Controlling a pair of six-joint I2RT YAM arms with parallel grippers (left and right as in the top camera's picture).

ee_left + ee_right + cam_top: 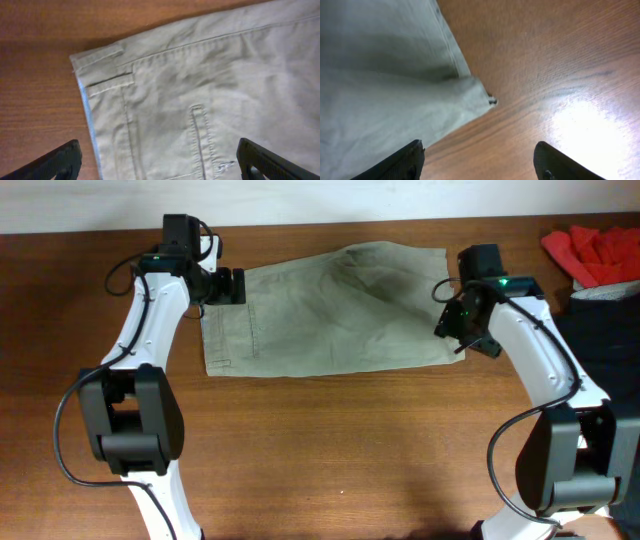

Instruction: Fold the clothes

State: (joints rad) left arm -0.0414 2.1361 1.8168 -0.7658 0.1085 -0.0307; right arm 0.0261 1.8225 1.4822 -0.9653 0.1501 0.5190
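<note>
My left gripper is to take the waistband end (244, 326) while my right gripper straightens the khaki shorts' hem before folding, as the hem end lies rumpled and crooked.
A pair of khaki shorts (330, 310) lies flat across the back middle of the wooden table. My left gripper (232, 286) is open over the waistband corner at the shorts' left end; the left wrist view shows the belt loops and a back pocket (200, 135) between its fingers (160, 162). My right gripper (462, 330) is open at the shorts' right edge; the right wrist view shows the hem corner (480, 95) just ahead of its fingers (480, 160), with bare wood between them.
A red garment (595, 255) lies at the back right corner. A dark garment (605, 340) lies on the right edge of the table. Bare wood (340, 450) fills the front half.
</note>
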